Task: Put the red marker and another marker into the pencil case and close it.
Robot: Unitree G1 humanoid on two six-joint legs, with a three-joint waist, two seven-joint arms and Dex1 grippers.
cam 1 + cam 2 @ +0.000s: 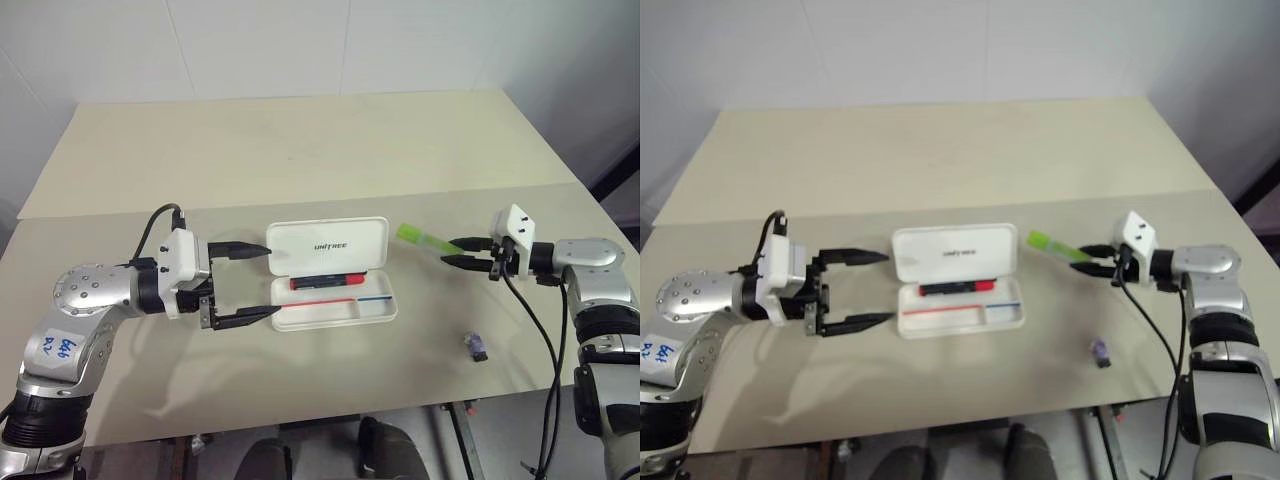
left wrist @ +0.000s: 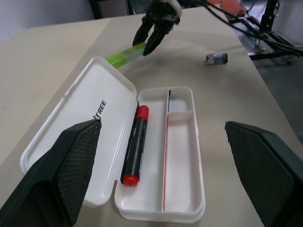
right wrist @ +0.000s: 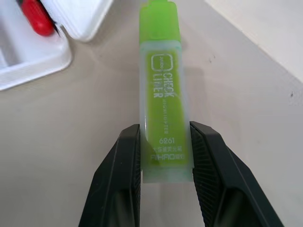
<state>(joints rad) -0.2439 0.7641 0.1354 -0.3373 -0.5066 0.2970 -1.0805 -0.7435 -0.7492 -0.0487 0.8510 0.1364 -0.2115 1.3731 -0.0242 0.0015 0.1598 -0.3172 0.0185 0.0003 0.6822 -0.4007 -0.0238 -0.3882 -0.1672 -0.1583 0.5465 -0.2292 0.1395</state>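
Observation:
Next, my right gripper lets go of the lime-green highlighter in the white pencil case's near section [image 1: 313,313], next to the red strip in the pencil case. The highlighter is still held above the table.
The white pencil case [image 1: 300,240] lies open in the middle of the table, its lid folded back toward the far side. The red marker [image 1: 326,281], black-barrelled with a red cap, lies inside the case's far compartment [image 2: 134,146]. My right gripper [image 1: 455,251] is shut on the other marker, a lime-green highlighter [image 3: 163,90]. It holds this marker above the table just right of the case's lid. My left gripper [image 1: 273,280] stands open at the case's left end, one finger by the lid and one by the tray, with nothing between them.
A small dark purple object [image 1: 477,345] lies on the table near the front right, between the case and my right arm. A seam [image 1: 500,192] runs across the table behind the case. Bare tabletop stretches beyond it to the wall.

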